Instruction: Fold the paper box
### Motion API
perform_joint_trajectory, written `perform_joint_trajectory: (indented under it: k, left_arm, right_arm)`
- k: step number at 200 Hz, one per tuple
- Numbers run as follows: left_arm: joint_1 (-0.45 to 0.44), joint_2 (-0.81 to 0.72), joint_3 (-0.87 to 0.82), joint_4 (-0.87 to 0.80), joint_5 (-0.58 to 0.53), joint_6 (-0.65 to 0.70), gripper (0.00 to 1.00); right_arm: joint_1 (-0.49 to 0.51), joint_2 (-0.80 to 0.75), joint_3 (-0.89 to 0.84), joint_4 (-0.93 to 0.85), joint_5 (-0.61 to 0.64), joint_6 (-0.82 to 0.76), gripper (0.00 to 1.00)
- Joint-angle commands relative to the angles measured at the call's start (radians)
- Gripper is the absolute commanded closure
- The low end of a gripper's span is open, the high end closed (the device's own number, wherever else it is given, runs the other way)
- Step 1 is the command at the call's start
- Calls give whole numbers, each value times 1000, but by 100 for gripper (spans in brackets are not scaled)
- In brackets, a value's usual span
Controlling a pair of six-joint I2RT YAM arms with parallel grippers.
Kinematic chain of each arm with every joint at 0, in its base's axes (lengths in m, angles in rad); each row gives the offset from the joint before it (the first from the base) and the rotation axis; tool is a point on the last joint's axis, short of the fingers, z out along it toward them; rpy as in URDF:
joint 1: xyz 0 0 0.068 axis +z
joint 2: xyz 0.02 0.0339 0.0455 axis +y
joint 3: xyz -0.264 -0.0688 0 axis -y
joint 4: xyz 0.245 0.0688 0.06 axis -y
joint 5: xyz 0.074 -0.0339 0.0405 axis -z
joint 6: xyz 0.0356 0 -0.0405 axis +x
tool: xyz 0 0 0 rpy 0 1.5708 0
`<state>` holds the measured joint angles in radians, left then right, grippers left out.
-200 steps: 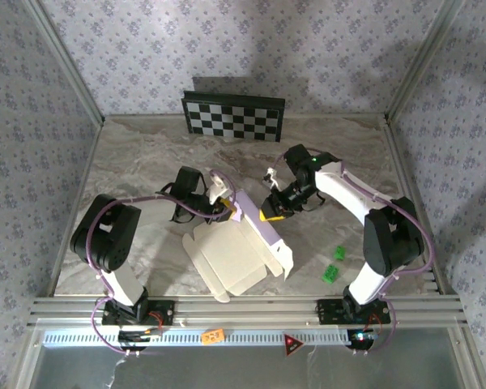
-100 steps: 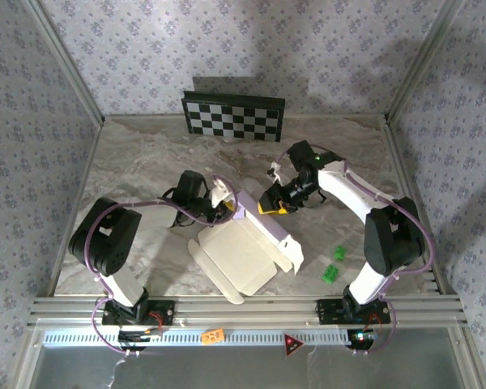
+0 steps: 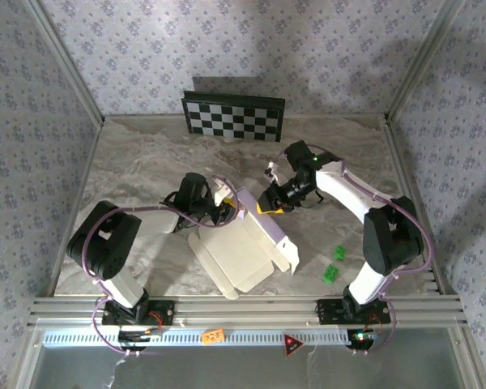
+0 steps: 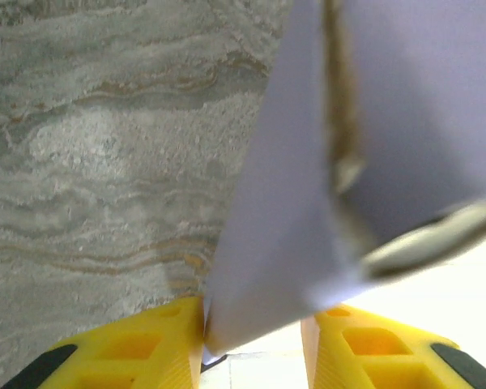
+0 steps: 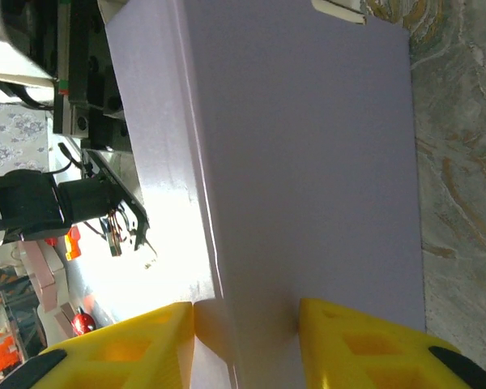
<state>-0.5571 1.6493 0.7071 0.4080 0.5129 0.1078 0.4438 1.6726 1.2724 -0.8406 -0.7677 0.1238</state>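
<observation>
My left gripper's open fingertips are crossed at a slant by the lavender flap, so next my left gripper turns and pinches the edges together at the box side's far corner [image 3: 242, 193].
The paper box [image 3: 236, 258] lies partly folded in the middle of the table, cream-white face up, with a lavender wall [image 3: 267, 227] raised along its far right side. My left gripper [image 3: 227, 208] is at the wall's far left corner. A lavender flap [image 4: 267, 243] slants across the gap of the left gripper [image 4: 255, 340], whose jaws are open and only brush it. My right gripper [image 3: 269, 206] reaches in from the right. The right gripper [image 5: 247, 324] is open against the folded wall [image 5: 308, 162], its yellow fingers apart.
A black-and-white checkerboard panel [image 3: 233, 116] leans on the back wall. Small green pieces [image 3: 334, 263] lie on the marble right of the box. Papered walls close in both sides, and a metal rail [image 3: 243, 308] runs along the near edge.
The box has slid a little to the right and turned slightly. The left gripper has pushed further in toward the wall's corner and loosened its jaws. The right gripper has stayed against the wall.
</observation>
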Motion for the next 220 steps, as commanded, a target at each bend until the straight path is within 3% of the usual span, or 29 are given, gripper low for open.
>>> perform_joint_trajectory:
  k: [1,25,70,105,126,150,163,220]
  left_arm:
    - [-30,5,17,127,-44,-73,68]
    - [-79,25,20,158,-158,-105,79]
    - [-182,46,33,97,-479,-114,99]
    - [-222,54,54,24,-654,-142,100]
    - [-222,48,40,49,-639,-135,100]
    - [-222,37,-4,190,-515,-108,78]
    - [-219,32,-13,236,-471,-111,71]
    - [-187,11,-57,433,-422,-180,67]
  right_arm:
    - [6,27,-16,-6,27,7,62]
    - [8,25,-19,-6,27,8,62]
    - [8,15,-27,0,27,14,63]
    - [7,7,-36,4,27,20,63]
    - [7,4,-39,9,25,23,64]
    - [4,8,-36,9,22,22,64]
    - [6,9,-32,3,21,20,64]
    - [-7,5,-31,-1,15,19,64]
